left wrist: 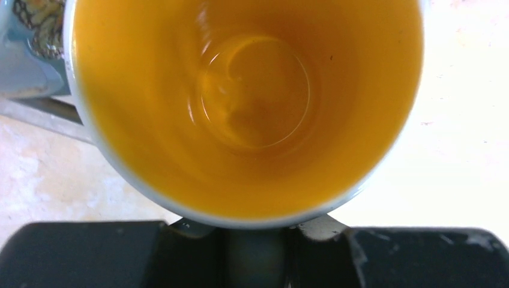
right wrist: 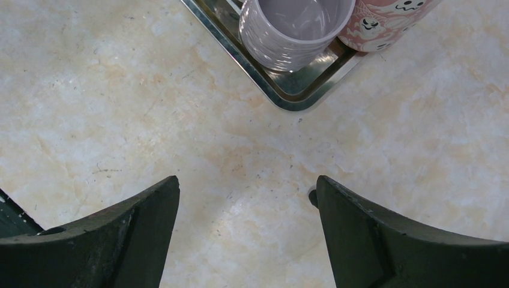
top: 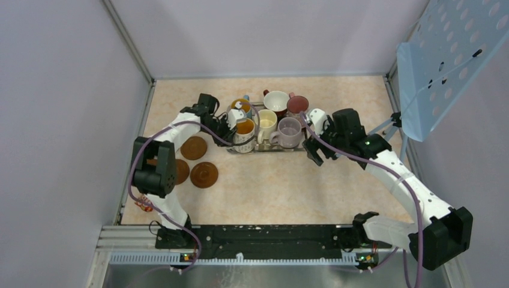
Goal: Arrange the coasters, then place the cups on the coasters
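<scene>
My left gripper has the white patterned cup, which is lifted just above the steel tray now. It will let go of it on the brown coaster (top: 150,168) under my left arm, nearest the side wall.
A white patterned cup with an orange inside (top: 245,128) is lifted just above the left end of the steel tray (top: 264,149). My left gripper (top: 231,128) is shut on its handle. The left wrist view is filled by that cup's orange inside (left wrist: 252,102), with my left gripper (left wrist: 255,228) at its near rim. On the tray are the blue (top: 241,106), red (top: 276,100), maroon-pink (top: 298,105), cream (top: 266,122) and lilac (top: 289,132) cups. Six brown coasters (top: 193,147) (top: 204,174) (top: 180,171) lie left of the tray, some hidden by the left arm. My right gripper (top: 315,150) (right wrist: 247,183) hangs open over bare table.
The tray's corner (right wrist: 294,99) with the lilac cup (right wrist: 294,30) and the pink cup (right wrist: 384,24) lies just ahead of the right fingers. A small reddish object (top: 144,204) sits by the left arm's base. Walls enclose the table; a blue perforated panel (top: 456,54) hangs at the right.
</scene>
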### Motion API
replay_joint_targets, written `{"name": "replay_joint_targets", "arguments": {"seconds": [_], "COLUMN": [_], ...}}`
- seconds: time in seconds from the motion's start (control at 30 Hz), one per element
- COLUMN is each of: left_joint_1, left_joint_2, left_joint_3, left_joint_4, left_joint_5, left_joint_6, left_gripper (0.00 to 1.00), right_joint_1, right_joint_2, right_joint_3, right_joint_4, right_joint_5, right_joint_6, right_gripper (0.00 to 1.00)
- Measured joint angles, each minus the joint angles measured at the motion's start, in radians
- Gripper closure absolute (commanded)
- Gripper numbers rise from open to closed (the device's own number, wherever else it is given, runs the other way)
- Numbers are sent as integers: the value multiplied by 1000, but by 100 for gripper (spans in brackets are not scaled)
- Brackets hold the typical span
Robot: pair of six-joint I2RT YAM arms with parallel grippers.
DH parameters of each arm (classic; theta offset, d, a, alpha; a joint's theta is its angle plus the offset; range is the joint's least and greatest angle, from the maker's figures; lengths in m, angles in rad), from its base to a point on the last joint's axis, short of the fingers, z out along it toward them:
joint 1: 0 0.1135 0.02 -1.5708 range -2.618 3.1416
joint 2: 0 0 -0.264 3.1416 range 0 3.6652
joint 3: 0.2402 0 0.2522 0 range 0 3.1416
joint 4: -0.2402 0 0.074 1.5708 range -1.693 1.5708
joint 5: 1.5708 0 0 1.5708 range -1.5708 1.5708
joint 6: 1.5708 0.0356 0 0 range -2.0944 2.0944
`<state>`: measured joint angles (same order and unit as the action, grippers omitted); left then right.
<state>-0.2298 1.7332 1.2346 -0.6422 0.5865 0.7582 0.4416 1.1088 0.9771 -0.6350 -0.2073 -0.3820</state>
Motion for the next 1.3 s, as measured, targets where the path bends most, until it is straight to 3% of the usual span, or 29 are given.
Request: {"name": "replay_joint_targets", "arguments": {"seconds": [0.3, 0.6, 0.83, 1.07, 1.3], "left_joint_1": [51, 198, 464, 784, 996], "left_joint_2": [-196, -237, -302, -398, -399], "left_joint_3": [-113, -114, -115, -147, -162], "left_joint_4": [84, 123, 55, -32, -106], "left_joint_5": [1, 14, 32, 25, 45], "left_joint_6": [-107, -171, -172, -90, 50], "left_gripper": [100, 100, 100, 100, 100], "right_joint_1": [0, 0, 0, 0, 0], "right_joint_2": [-19, -26, -29, -34, -29], "right_joint_3": [-10, -22, -23, -48, -48], "right_joint_4": [2, 6, 8, 18, 26], "right_joint_5": [0, 0, -3, -18, -34], "right_joint_6": [0, 0, 2, 18, 19], "right_gripper": [17, 17, 17, 17, 17]}}
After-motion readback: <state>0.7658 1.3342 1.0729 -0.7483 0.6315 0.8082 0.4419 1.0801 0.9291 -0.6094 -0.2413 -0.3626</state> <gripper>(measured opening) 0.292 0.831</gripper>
